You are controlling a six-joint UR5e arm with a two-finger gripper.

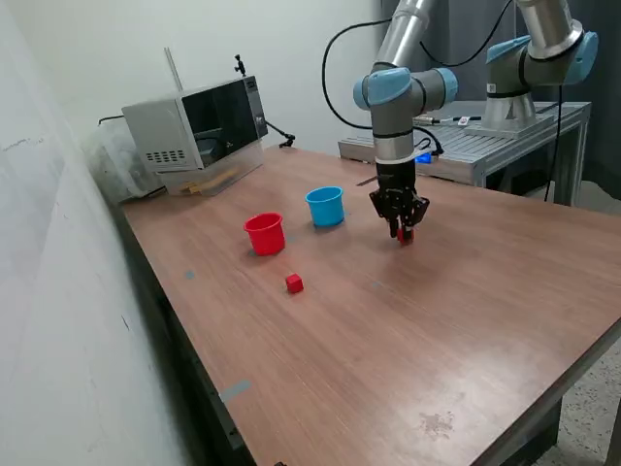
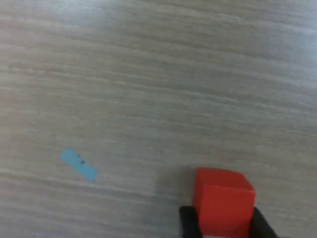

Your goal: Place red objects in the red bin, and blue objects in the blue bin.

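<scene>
I will release the held red cube inside the red bin (image 1: 265,236), the small cup beside the blue bin.
My gripper (image 1: 404,233) hangs just above the table to the exterior view's right of the cups, shut on a small red cube (image 1: 406,236). The wrist view shows that red cube (image 2: 223,201) squeezed between two black fingertips (image 2: 189,224), with wood grain behind it. A second red cube (image 1: 294,282) lies on the table in front of the red bin (image 1: 264,234), a small red cup. The blue bin (image 1: 325,206), a light-blue cup, stands just to the red bin's right in the exterior view. No blue cubes show in either view.
A microwave (image 1: 199,124) sits at the table's far left corner in the exterior view. My own arm's base (image 1: 539,58) stands on a metal bench beyond the table. A small blue tape scrap (image 2: 78,164) is stuck to the wood near the gripper.
</scene>
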